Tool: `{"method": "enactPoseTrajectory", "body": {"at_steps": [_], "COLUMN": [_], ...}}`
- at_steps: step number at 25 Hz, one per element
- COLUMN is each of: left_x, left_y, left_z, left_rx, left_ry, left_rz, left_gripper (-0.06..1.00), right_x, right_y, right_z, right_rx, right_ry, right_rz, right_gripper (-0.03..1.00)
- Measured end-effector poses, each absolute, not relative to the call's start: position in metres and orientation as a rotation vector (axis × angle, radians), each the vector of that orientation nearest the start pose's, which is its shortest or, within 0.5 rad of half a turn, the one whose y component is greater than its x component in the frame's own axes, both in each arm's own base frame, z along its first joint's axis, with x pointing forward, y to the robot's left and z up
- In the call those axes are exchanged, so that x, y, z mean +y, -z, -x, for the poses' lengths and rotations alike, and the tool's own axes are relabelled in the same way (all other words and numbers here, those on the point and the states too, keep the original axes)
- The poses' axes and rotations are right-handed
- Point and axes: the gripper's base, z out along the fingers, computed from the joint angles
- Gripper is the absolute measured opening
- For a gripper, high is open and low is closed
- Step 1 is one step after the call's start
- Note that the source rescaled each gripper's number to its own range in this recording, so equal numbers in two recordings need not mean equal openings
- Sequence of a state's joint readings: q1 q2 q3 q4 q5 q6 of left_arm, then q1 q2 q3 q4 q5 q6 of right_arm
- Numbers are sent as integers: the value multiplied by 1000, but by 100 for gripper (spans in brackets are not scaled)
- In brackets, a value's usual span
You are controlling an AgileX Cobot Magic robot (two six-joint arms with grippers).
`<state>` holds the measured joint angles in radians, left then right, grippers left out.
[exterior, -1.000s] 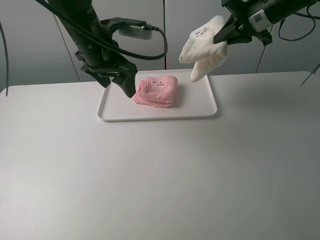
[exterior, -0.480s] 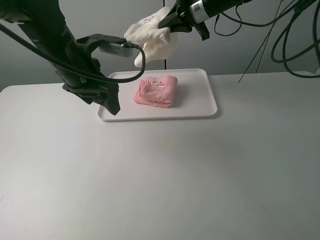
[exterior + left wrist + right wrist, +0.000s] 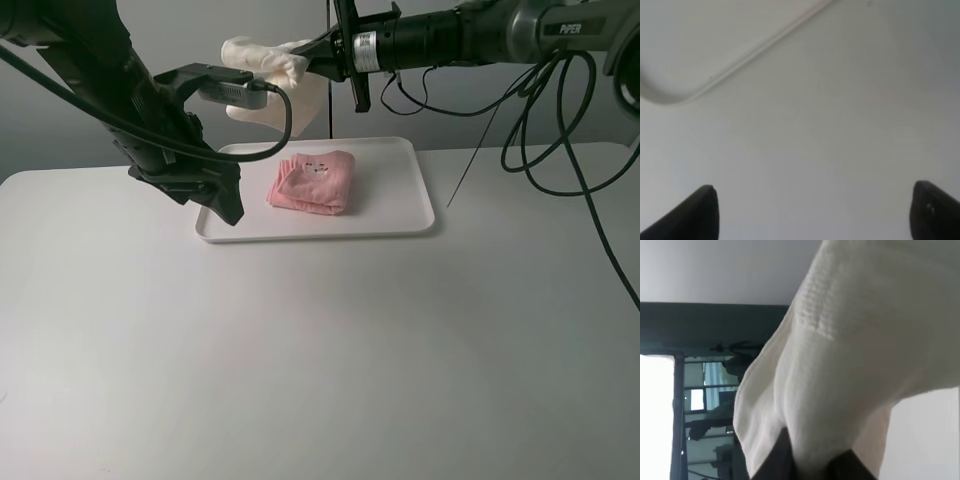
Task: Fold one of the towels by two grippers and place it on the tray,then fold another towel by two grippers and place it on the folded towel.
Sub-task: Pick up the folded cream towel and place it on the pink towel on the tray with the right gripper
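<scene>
Next, my right gripper releases the cream towel above the back part of the folded pink towel (image 3: 303, 162) on the tray.
The pink towel (image 3: 315, 181) lies folded in the middle of the white tray (image 3: 400, 214). High above the tray's back left corner hangs the cream towel (image 3: 262, 78), bunched, with my right gripper (image 3: 312, 60) shut on it at the end of an arm stretched sideways. The right wrist view is filled by that cream towel (image 3: 850, 360), pinched by the right gripper (image 3: 812, 464). My left gripper (image 3: 228, 208) hovers low by the tray's front left corner. In the left wrist view it (image 3: 815, 215) stands open and empty over the table, near the tray rim (image 3: 740, 65).
Black cables (image 3: 540, 150) loop down from the right arm over the table's back right. The left arm's camera housing (image 3: 225, 85) sits just in front of the hanging cream towel. A grey wall stands behind the table.
The right arm has swung left across the tray with the cream towel. The left gripper dropped from beside the pink towel to the tray's front left corner, then stayed still.
</scene>
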<state>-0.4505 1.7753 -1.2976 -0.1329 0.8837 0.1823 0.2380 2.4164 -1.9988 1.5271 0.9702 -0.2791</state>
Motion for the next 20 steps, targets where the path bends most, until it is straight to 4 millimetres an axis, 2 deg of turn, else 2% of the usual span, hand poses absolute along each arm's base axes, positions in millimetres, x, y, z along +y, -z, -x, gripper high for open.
{"method": "enactPoseTrajectory", "body": {"at_steps": [5, 11, 15, 20], "left_x": [-166, -166, -167, -167], "left_y": [-230, -230, -230, -231], "left_z": [-323, -323, -323, -323], "left_rx": [2732, 2732, 2729, 2726], "left_ry": [221, 221, 221, 221], "left_rz": [-790, -790, -789, -791], "left_gripper": [99, 99, 99, 99], "right_x": [197, 196, 195, 196], "right_y": [-202, -199, -187, -158], "right_z": [-499, -502, -497, -494], "right_rx": [2209, 2188, 2309, 2433], "right_ry": [-1806, -1670, -1557, -1580], "right_rz": [-327, -181, -61, -115], "right_gripper": [9, 9, 9, 9]}}
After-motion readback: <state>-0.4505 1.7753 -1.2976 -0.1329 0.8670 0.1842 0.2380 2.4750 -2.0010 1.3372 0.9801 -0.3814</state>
